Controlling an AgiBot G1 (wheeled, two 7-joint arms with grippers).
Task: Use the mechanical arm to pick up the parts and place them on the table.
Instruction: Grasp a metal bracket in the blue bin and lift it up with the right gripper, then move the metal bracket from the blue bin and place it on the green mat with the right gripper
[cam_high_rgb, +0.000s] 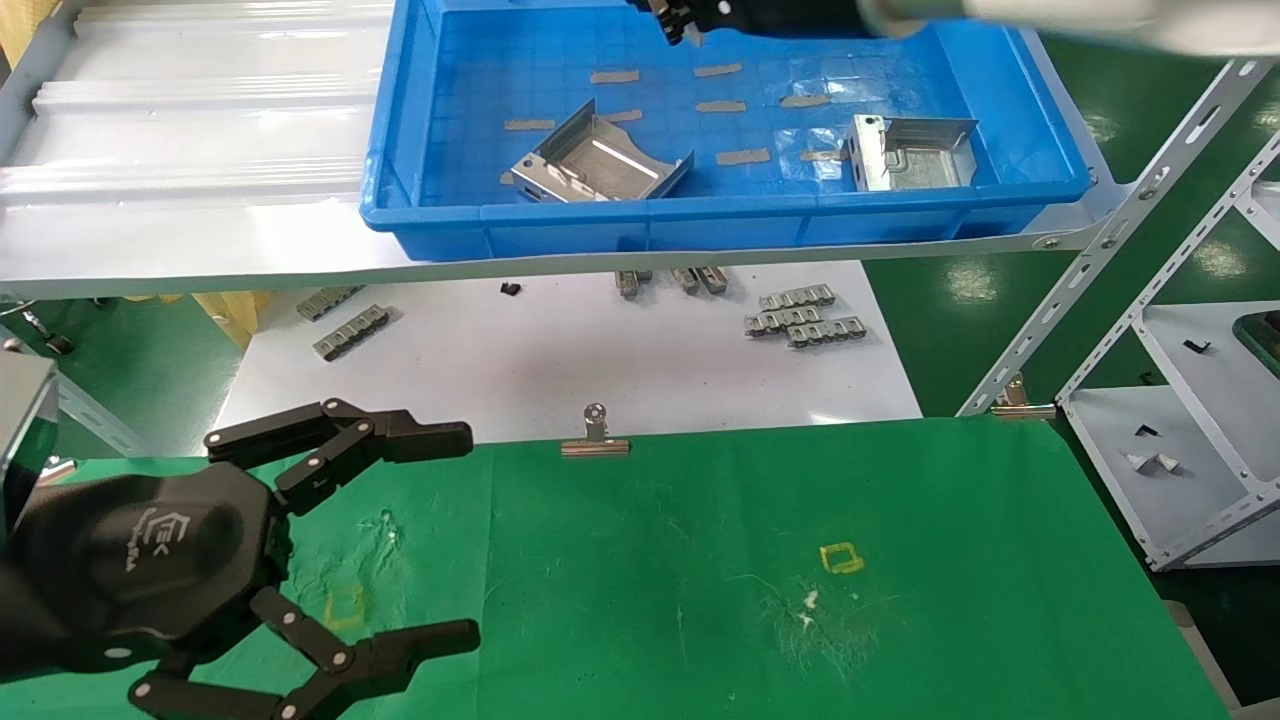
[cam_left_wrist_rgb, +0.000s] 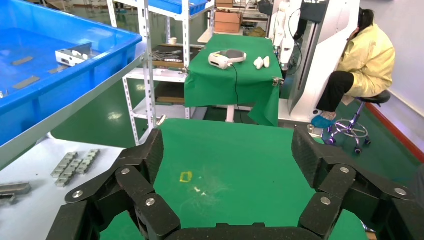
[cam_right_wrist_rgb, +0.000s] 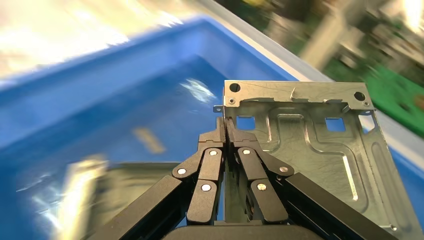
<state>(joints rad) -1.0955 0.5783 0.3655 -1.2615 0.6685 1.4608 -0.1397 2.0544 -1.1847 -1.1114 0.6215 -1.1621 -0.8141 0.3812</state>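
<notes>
The robot's right gripper should set the silver part, now held above the blue bin, down on the yellow square marked on the green table (cam_high_rgb: 849, 556).
My right gripper (cam_right_wrist_rgb: 225, 125) is shut on the bent-up side wall of a shiny silver part (cam_right_wrist_rgb: 310, 145), held above the blue bin. The head view puts that gripper (cam_high_rgb: 680, 20) at the top edge over the bin's far side, and the held part is almost wholly hidden there. Two more parts lie in the bin, one at the middle (cam_high_rgb: 600, 165) and one at the right (cam_high_rgb: 915, 155). My left gripper (cam_high_rgb: 470, 535) hangs open and empty over the green table (cam_high_rgb: 700, 560) at the front left; its wrist view shows the wide gap (cam_left_wrist_rgb: 227, 150) over bare cloth.
The blue bin (cam_high_rgb: 700, 215) sits on a grey shelf above a white board with toothed metal strips (cam_high_rgb: 800, 315). A binder clip (cam_high_rgb: 595, 440) grips the table's far edge. A yellow square (cam_high_rgb: 840, 557) marks the cloth. Shelf frames (cam_high_rgb: 1100, 250) stand at the right.
</notes>
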